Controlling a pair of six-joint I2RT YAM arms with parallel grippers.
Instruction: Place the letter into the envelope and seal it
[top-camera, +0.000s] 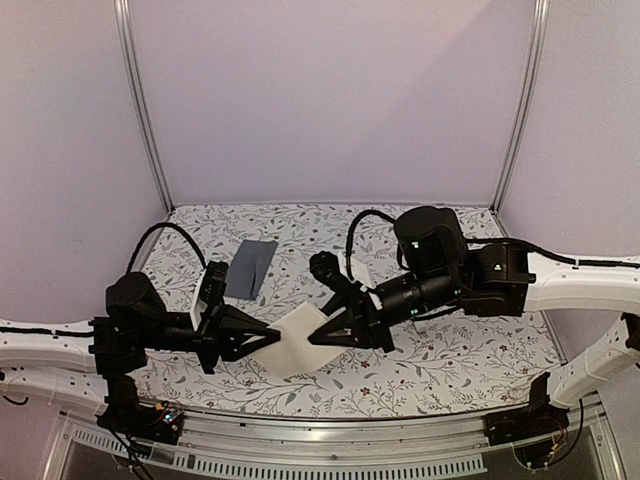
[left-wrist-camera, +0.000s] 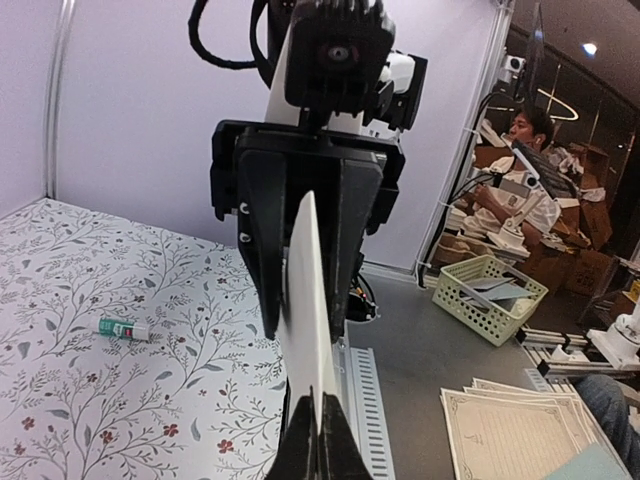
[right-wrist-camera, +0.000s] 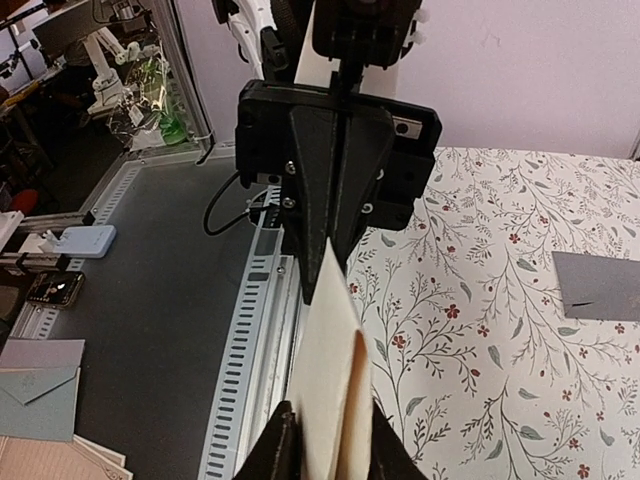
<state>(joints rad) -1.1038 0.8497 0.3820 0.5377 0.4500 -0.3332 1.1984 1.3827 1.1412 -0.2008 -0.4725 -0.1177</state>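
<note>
The letter sits crooked between my grippers, so my left gripper will grab it nearer its upper corner (top-camera: 308, 307) and straighten it for my right gripper to take.
The letter (top-camera: 303, 340) is a cream sheet folded double, held in the air between my two grippers above the front middle of the floral table. My left gripper (top-camera: 272, 338) is shut on its left edge; the left wrist view shows the sheet (left-wrist-camera: 310, 300) edge-on, pinched at the fingertips (left-wrist-camera: 322, 440). My right gripper (top-camera: 325, 335) is shut on the opposite side; the right wrist view shows the folded layers (right-wrist-camera: 330, 370) bulging apart between the fingers (right-wrist-camera: 282, 445). The dark grey envelope (top-camera: 250, 267) lies flat on the table behind the left gripper, and also shows in the right wrist view (right-wrist-camera: 598, 285).
A small teal-white tube (left-wrist-camera: 125, 328) lies on the tablecloth. Metal frame posts (top-camera: 143, 110) stand at the back corners. Off the table are a green basket (left-wrist-camera: 487, 297), a stack of spare bordered sheets (left-wrist-camera: 520, 430) and spare envelopes (right-wrist-camera: 40, 390).
</note>
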